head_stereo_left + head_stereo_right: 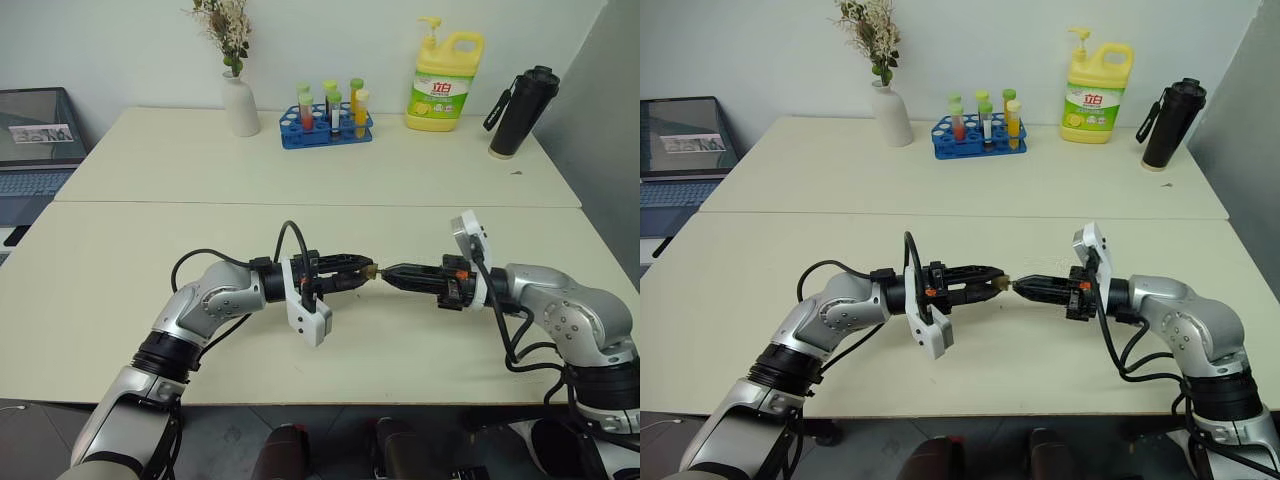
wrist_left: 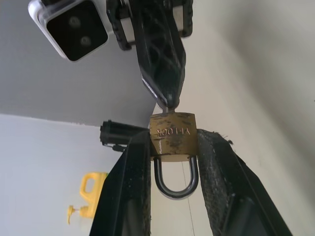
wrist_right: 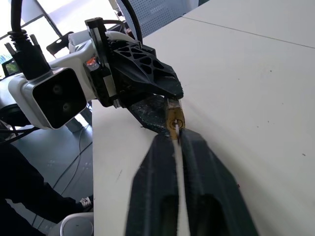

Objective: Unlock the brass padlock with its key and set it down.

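With the padlock's shackle between my left gripper's fingers, my right gripper next leaves the key and takes the padlock's body [image 2: 173, 132] before my left gripper opens the shackle.
Above the table's front half, my two grippers meet tip to tip. My left gripper [image 1: 362, 271] is shut on the brass padlock [image 2: 173, 136], its black fingers [image 2: 132, 177] pressing the body's two sides. The silver shackle [image 2: 176, 183] hangs closed between them. The key [image 2: 170, 109] sticks out of the padlock's body as a short silvery stub. My right gripper [image 3: 177, 138] is shut on the key, its fingers pressed together right against the padlock [image 3: 174, 117]. From the head, the padlock [image 1: 373, 271] is a tiny golden speck between the two tips.
Along the far table's back edge stand a white vase with dried flowers [image 1: 240, 100], a blue rack of tubes [image 1: 326, 122], a yellow detergent bottle [image 1: 445, 82] and a black flask [image 1: 521, 112]. A laptop [image 1: 35, 150] sits off to the left. A seam [image 1: 320, 204] divides the two tables.
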`<state>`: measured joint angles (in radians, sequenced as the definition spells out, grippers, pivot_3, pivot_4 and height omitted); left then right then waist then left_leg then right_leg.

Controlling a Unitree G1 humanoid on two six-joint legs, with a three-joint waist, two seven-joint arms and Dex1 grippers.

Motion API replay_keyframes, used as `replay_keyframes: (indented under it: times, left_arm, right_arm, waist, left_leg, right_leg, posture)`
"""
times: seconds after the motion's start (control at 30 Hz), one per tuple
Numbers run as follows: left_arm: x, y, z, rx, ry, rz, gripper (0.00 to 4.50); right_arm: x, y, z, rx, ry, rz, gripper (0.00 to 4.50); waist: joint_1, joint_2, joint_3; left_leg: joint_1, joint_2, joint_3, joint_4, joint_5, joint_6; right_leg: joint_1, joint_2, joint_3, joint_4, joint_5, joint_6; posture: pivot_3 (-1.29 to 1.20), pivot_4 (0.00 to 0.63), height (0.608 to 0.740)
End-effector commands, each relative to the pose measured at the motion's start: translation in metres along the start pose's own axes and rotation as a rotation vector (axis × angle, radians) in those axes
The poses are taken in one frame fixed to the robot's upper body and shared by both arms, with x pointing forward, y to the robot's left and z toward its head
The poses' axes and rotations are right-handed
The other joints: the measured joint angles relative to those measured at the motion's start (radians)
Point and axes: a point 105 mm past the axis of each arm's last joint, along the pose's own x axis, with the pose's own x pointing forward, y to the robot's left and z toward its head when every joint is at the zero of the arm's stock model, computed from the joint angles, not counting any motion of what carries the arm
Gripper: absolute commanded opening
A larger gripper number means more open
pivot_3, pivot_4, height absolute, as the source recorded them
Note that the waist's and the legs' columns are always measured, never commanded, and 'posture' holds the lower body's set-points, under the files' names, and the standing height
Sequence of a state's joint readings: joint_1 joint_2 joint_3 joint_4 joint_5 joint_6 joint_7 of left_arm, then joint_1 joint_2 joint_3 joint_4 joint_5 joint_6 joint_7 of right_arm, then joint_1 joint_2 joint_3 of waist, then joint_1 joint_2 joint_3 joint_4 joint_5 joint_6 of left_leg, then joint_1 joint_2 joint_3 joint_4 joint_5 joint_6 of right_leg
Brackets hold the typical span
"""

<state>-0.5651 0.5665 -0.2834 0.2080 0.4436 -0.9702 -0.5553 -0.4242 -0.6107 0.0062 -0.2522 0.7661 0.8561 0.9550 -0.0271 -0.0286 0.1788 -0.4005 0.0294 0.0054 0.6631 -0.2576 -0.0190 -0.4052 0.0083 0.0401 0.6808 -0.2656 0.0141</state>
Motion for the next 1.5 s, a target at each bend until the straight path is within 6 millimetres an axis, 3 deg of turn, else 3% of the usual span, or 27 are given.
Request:
replay_keyframes:
  times: [0.03,0.37,0.63,0.9,1.07,1.27,1.37,1.5]
  left_arm:
    - [0.001,0.008,0.002,0.031,-0.017,0.018,0.96]
    - [0.000,0.009,0.000,0.046,-0.004,0.026,0.96]
    - [0.002,0.008,-0.001,0.110,0.002,0.030,0.96]
    - [0.002,0.005,-0.003,0.124,0.019,0.037,0.96]
    - [0.002,0.005,-0.004,0.120,0.027,0.043,0.96]
    - [0.002,0.005,-0.004,0.108,0.029,0.051,0.96]
    - [0.001,0.005,-0.004,0.088,0.033,0.059,0.96]
    - [0.001,0.005,-0.004,0.074,0.034,0.065,0.96]
  right_arm:
    - [0.002,0.005,0.011,-0.043,-0.022,0.032,0.00]
    - [-0.001,0.003,0.018,0.028,0.023,0.054,0.00]
    - [0.001,-0.005,0.025,0.304,0.098,0.050,0.00]
    - [0.005,-0.014,0.025,0.424,0.141,-0.001,0.00]
    - [0.008,-0.014,0.028,0.417,0.132,-0.003,0.00]
    - [0.008,-0.013,0.027,0.240,0.125,-0.021,0.00]
    - [0.006,-0.010,0.024,0.041,0.144,-0.022,0.64]
    - [0.000,-0.008,0.024,-0.112,0.141,-0.010,2.06]
  waist:
    - [0.000,0.000,0.000]
    - [0.000,0.000,0.000]
    - [-0.001,0.000,0.000]
    - [-0.001,0.000,0.000]
    - [-0.001,0.000,0.000]
    - [-0.001,0.000,0.000]
    - [-0.001,0.000,0.000]
    - [-0.001,0.000,0.000]
  left_leg:
    - [0.000,0.000,0.000,0.000,0.000,0.000]
    - [0.000,0.000,0.000,0.000,0.000,0.000]
    - [0.000,0.000,0.000,0.000,0.000,0.000]
    - [-0.001,0.000,0.000,0.000,0.000,0.000]
    - [-0.001,0.000,0.000,0.000,0.000,0.000]
    - [-0.001,0.000,0.000,0.000,0.000,0.000]
    - [-0.001,-0.001,0.000,-0.001,0.000,0.000]
    - [-0.001,-0.001,0.000,0.000,0.000,0.000]
  right_leg:
    - [0.000,0.000,0.000,0.000,0.000,0.000]
    - [0.000,0.000,0.000,0.000,0.000,0.000]
    - [0.000,-0.002,0.000,0.000,0.000,0.000]
    - [-0.001,-0.005,-0.001,0.000,0.000,0.000]
    - [-0.001,-0.005,-0.001,0.000,0.000,0.000]
    - [-0.001,-0.005,-0.001,0.000,0.000,0.000]
    - [-0.001,-0.005,-0.001,0.000,0.000,0.000]
    - [-0.001,-0.005,-0.001,0.000,0.000,0.000]
  posture:
    - [0.00,0.150,0.740]
    - [0.00,0.150,0.740]
    - [0.00,0.150,0.740]
    - [0.00,0.150,0.740]
    - [0.00,0.150,0.740]
    - [0.00,0.150,0.740]
    - [0.00,0.150,0.740]
    - [0.00,0.150,0.740]
